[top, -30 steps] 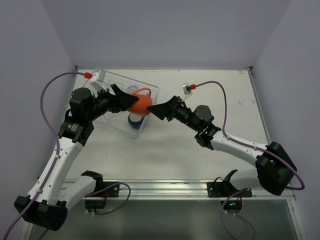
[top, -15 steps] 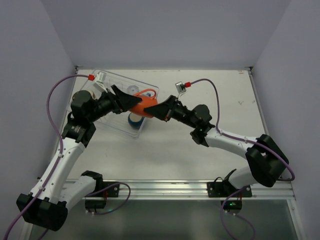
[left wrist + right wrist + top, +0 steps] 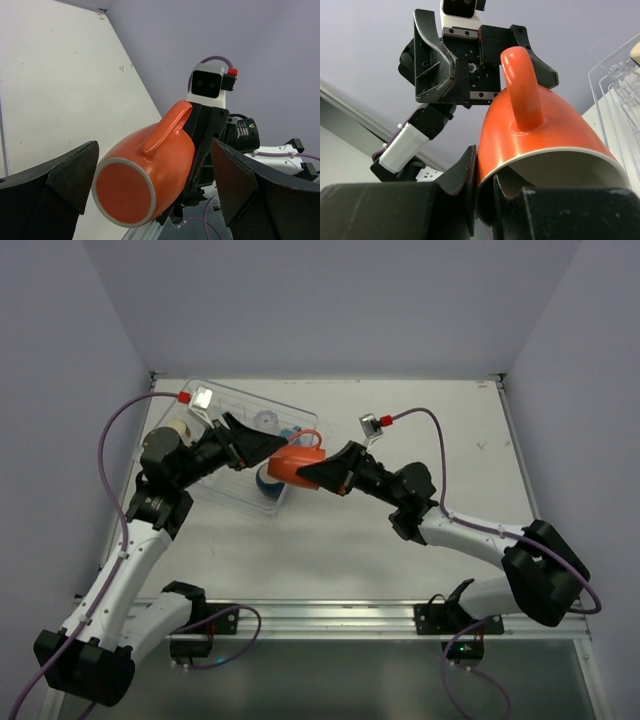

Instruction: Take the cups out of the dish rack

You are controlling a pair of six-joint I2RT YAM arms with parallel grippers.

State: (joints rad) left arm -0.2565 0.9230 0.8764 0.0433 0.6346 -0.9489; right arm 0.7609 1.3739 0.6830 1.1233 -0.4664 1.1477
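Observation:
Next, my right gripper sets the orange cup down on the white table [image 3: 451,444] next to the small dark scuff mark.
The orange cup [image 3: 296,462] hangs in the air on its side, over the near right edge of the clear dish rack [image 3: 232,400]. My right gripper [image 3: 322,472] is shut on the cup's rim, one finger inside and one outside [image 3: 466,181]. My left gripper [image 3: 252,443] is open, its jaws spread wide on either side of the cup's base [image 3: 125,192] without touching it. A dark blue cup [image 3: 267,481] stands in the rack below the orange cup. A clear tumbler [image 3: 265,420] sits further back in the rack.
The rack lies at the far left of the white table [image 3: 440,440], and its ridged corner shows at the right of the right wrist view [image 3: 620,95]. Both arms meet above the rack's right edge. Grey walls close in the left, back and right.
My right gripper reached in and closed on the orange cup's rim. My left gripper opened and let go of it. The cup shifted slightly to the right.

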